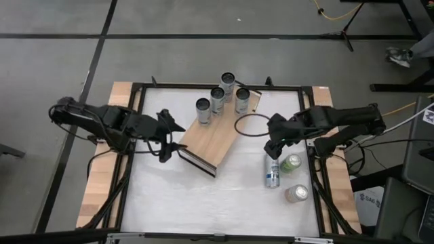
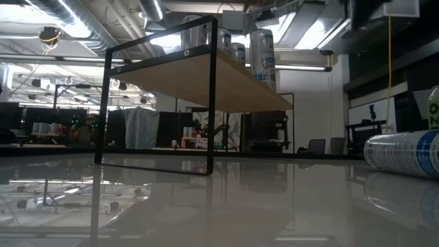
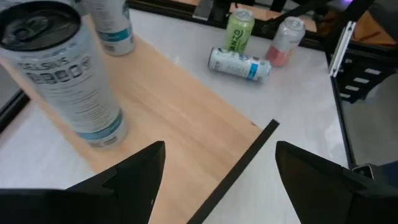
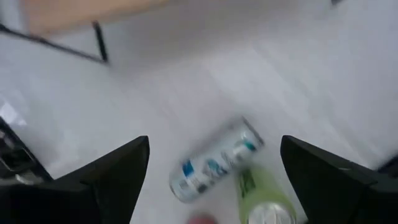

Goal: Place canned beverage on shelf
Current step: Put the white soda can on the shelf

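The white-and-blue can's far end [image 1: 272, 163] [image 4: 239, 147] is just below its black lid. My right gripper goes there next and closes on it.
The shelf [image 1: 215, 135], a light-wood board with black frame ends, stands slantwise at the table's middle on its frame legs [image 2: 210, 168]. Several silver cans [image 1: 217, 99] stand upright on its far end. A white-and-blue can [image 1: 272, 173] lies on its side on the white table at the right, with a green can [image 1: 291, 163] and a pink can [image 1: 296, 194] upright beside it. My left gripper [image 1: 168, 139] hovers open at the shelf's near left end [image 3: 219, 146]. My right gripper [image 1: 273, 146] hangs open above the lying can [image 4: 214, 162], touching nothing.
A black loop [image 1: 251, 125] of cable sticks out in the air from my right arm, by its gripper. A black frame rail [image 1: 217, 86] runs around the white tabletop, with wooden strips [image 1: 102, 183] outside it. Bare white table lies at the near middle [image 1: 203, 203].
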You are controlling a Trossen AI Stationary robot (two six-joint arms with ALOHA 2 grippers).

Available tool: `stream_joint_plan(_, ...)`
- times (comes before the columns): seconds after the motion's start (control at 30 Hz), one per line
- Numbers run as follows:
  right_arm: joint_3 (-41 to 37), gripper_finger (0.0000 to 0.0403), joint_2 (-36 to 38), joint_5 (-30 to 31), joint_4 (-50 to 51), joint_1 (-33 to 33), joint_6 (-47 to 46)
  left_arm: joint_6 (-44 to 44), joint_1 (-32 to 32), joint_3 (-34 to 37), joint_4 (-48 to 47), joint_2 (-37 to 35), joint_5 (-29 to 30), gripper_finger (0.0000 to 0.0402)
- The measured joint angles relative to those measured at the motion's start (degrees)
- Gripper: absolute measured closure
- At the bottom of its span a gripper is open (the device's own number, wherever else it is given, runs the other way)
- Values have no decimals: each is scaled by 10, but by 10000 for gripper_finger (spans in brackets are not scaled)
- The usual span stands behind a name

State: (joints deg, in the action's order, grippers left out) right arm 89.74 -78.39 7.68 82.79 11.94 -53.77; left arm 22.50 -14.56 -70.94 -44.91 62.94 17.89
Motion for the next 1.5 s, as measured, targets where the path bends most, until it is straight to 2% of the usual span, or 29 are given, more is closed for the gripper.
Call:
stream_joint_plan(0.13,-74,49,0,-59,-1,-23,0,0,-9,24,45,1,0,102)
stream_joint_plan(0.37,-203,49,3,-80,-15,-50,0,1,-26,29,59,0,1,102)
stream_joint_plan(0.6,-305,49,3,-147,-144,-50,14,0,-32,29,69,0,11,102)
stream_joint_plan(0.8,-374,49,3,-173,-224,-66,15,0,-32,29,71,0,11,102)
stream_joint_plan(1.0,-424,49,3,-179,-268,-98,17,0,-32,29,72,0,11,102)
stream_joint_plan(1.2,-457,49,3,-226,-342,-121,33,0,-32,29,71,0,11,102)
stream_joint_plan(1.5,-464,49,3,-243,-403,-120,30,0,-31,29,71,0,11,103)
